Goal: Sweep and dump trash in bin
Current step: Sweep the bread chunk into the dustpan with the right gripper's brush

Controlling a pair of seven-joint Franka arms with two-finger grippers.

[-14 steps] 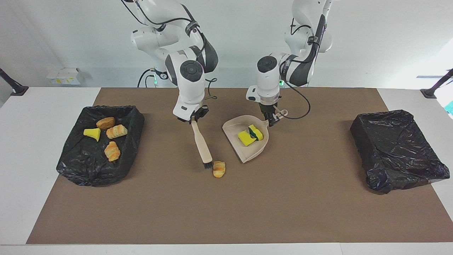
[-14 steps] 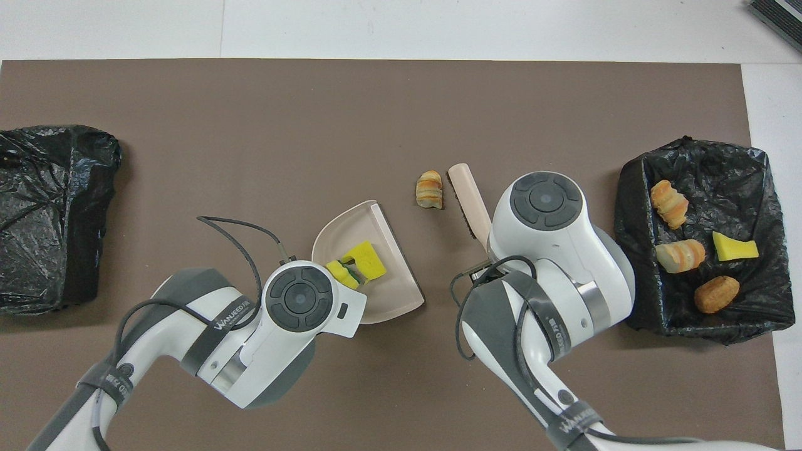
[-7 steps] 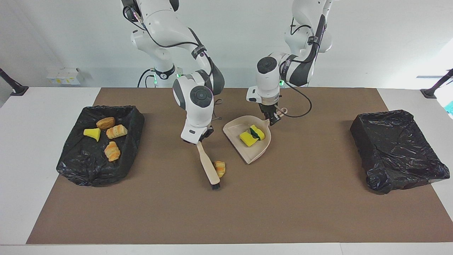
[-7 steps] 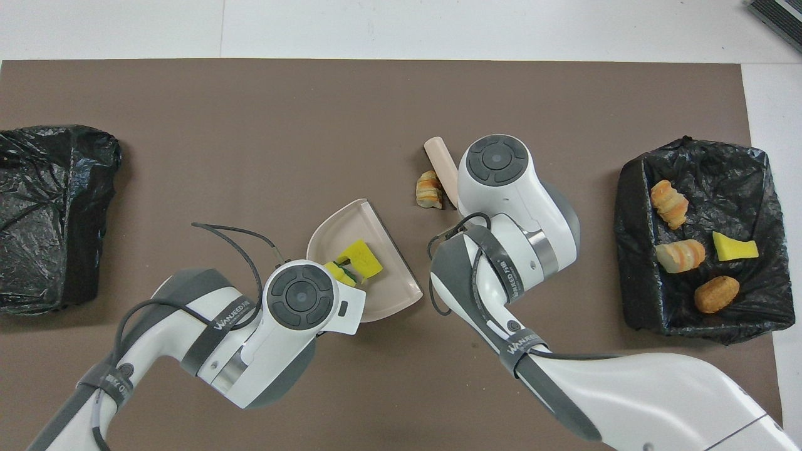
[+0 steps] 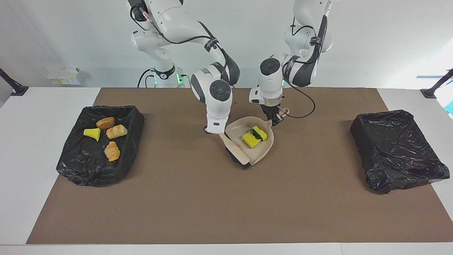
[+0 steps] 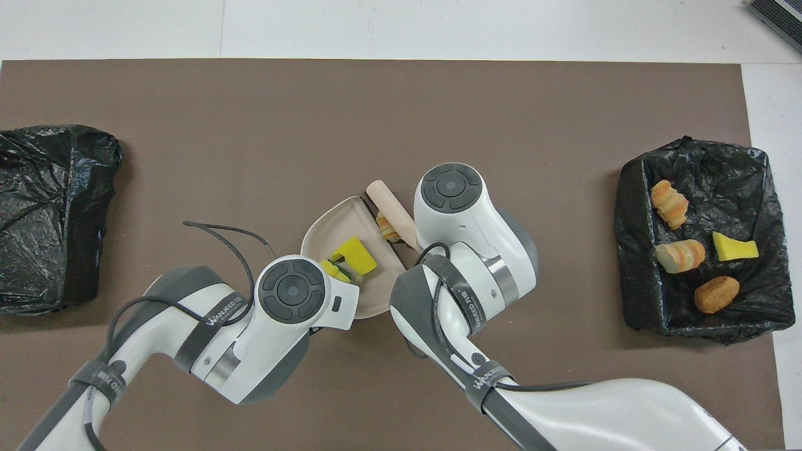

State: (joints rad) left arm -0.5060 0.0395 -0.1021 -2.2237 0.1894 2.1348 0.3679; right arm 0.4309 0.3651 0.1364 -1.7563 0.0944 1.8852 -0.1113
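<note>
The robot's right gripper should put the beige brush down on the bare brown mat (image 6: 362, 369) between the robot's arms, nearer the robot than the dustpan.
My right gripper (image 5: 216, 132) is shut on the handle of the beige brush (image 5: 233, 148), whose black bristles press against the open lip of the beige dustpan (image 5: 266, 148). An orange-tan bread chunk (image 6: 388, 227) is wedged between brush (image 6: 390, 203) and dustpan lip (image 6: 326, 220); the facing view hides it. Yellow and green-and-yellow sponge pieces (image 5: 254, 137) lie in the pan. My left gripper (image 5: 275, 120) is shut on the dustpan's handle. Both hands hide their fingers in the overhead view.
A black-lined bin (image 5: 131, 117) at the right arm's end holds a yellow sponge wedge (image 5: 92, 134), two bread chunks (image 5: 116, 131) and a brown lump (image 5: 105, 123). Another black-bagged bin (image 5: 396, 148) stands at the left arm's end. A brown mat (image 5: 226, 205) covers the table.
My right arm swung the brush around the bread chunk and swept it toward the left arm's end, up to the dustpan's lip. The dustpan shifted slightly toward the left arm's end.
</note>
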